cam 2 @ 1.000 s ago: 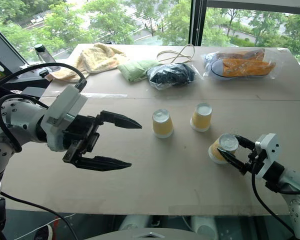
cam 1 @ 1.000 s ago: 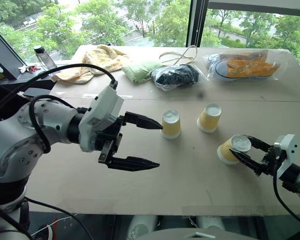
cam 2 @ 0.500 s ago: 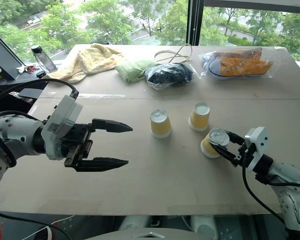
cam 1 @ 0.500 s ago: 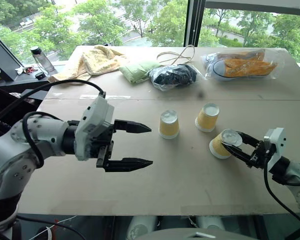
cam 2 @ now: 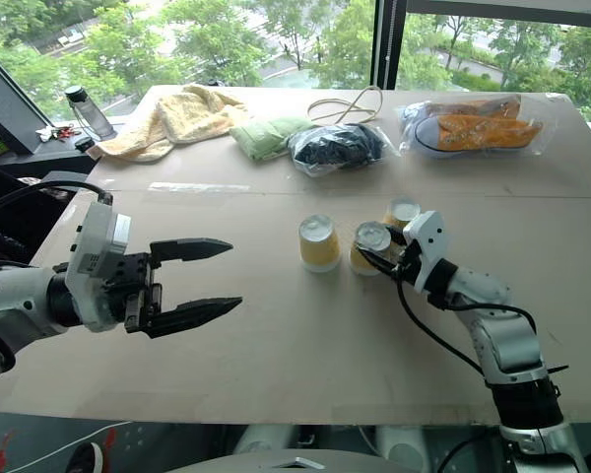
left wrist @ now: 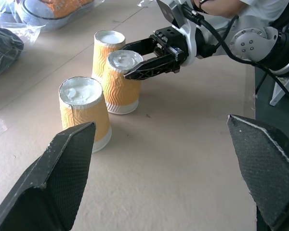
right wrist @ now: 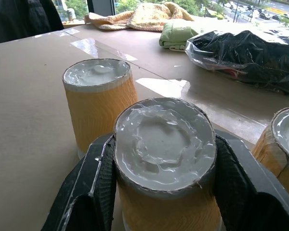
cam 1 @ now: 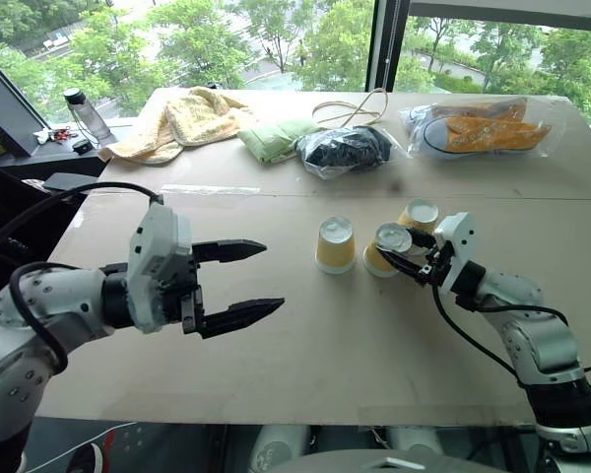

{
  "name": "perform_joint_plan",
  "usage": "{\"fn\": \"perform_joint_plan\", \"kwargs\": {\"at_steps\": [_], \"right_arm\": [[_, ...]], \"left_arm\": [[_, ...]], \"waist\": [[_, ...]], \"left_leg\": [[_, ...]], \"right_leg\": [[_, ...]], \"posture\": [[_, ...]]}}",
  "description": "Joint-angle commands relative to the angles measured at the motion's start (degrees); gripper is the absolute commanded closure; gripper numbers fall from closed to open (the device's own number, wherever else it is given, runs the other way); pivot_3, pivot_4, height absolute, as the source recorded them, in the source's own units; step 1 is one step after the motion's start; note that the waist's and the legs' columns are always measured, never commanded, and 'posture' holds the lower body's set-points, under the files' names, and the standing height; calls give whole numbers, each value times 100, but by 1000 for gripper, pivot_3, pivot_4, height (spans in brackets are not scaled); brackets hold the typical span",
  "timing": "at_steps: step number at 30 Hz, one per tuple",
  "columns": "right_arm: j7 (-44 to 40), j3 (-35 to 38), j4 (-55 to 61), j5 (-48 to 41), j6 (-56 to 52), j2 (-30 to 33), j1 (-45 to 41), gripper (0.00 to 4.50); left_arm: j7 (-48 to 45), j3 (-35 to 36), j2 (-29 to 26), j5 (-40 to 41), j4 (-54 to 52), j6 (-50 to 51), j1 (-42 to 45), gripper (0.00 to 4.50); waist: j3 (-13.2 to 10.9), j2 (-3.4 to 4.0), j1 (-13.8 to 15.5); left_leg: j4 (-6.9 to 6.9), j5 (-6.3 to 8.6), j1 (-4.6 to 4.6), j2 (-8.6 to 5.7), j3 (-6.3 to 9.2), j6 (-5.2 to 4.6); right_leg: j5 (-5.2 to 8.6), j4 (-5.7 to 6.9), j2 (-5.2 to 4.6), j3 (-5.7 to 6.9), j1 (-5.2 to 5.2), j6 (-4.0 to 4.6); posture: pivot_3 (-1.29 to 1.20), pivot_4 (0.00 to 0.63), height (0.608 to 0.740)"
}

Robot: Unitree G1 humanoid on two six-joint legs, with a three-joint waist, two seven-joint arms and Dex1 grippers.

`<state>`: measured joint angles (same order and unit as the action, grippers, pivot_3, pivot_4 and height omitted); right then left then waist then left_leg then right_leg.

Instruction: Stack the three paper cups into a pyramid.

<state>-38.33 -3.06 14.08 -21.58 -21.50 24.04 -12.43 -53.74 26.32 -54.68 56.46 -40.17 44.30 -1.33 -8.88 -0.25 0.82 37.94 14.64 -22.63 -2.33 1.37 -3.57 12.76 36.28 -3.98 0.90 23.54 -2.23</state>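
Observation:
The robot's right gripper will release the middle cup on the table (cam 1: 368,266), close against the cup that stands alone.
Three paper cups stand upside down, white bases up, at the middle of the table. The left cup (cam 1: 335,244) stands alone. My right gripper (cam 1: 402,248) is shut on the middle cup (cam 1: 382,252) near its base, and its black fingers (right wrist: 94,183) clamp both sides. That cup sits at or just above the tabletop, close beside the left cup (right wrist: 98,103) and in front of the third cup (cam 1: 420,215). My left gripper (cam 1: 274,278) hovers open and empty to the left of the cups, pointing toward them.
Along the table's far side lie a yellow towel (cam 1: 182,116), a green cloth (cam 1: 276,138), a black bag (cam 1: 347,150), a loop of cord (cam 1: 350,106) and bagged orange shoes (cam 1: 483,128). A bottle (cam 1: 82,111) stands at the far left. The table's front edge (cam 1: 305,414) is near.
My right gripper closed on the tilted cup and carried it left and away, setting it upright between the other two. My left gripper drew back to the left and sank a little, still open.

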Motion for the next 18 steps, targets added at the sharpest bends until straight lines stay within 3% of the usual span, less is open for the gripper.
{"fn": "perform_joint_plan", "kwargs": {"at_steps": [1, 18], "right_arm": [[-140, -25, 202, -304, -360, -6, -133, 2536], [-124, -293, 175, -156, -1114, 105, -740, 2536]], "left_arm": [[121, 292, 3, 123, -204, -105, -87, 0], [290, 283, 87, -3, -188, -368, -251, 0]], "waist": [[0, 0, -2], [0, 1, -10]], "left_leg": [[-4, 0, 0, 0, 0, 0], [-19, 1, 1, -2, 0, -1]], "right_leg": [[0, 0, 0, 0, 1, 0], [-1, -1, -2, -1, 8, 2]], "posture": [[0, 150, 740], [0, 150, 740]]}}
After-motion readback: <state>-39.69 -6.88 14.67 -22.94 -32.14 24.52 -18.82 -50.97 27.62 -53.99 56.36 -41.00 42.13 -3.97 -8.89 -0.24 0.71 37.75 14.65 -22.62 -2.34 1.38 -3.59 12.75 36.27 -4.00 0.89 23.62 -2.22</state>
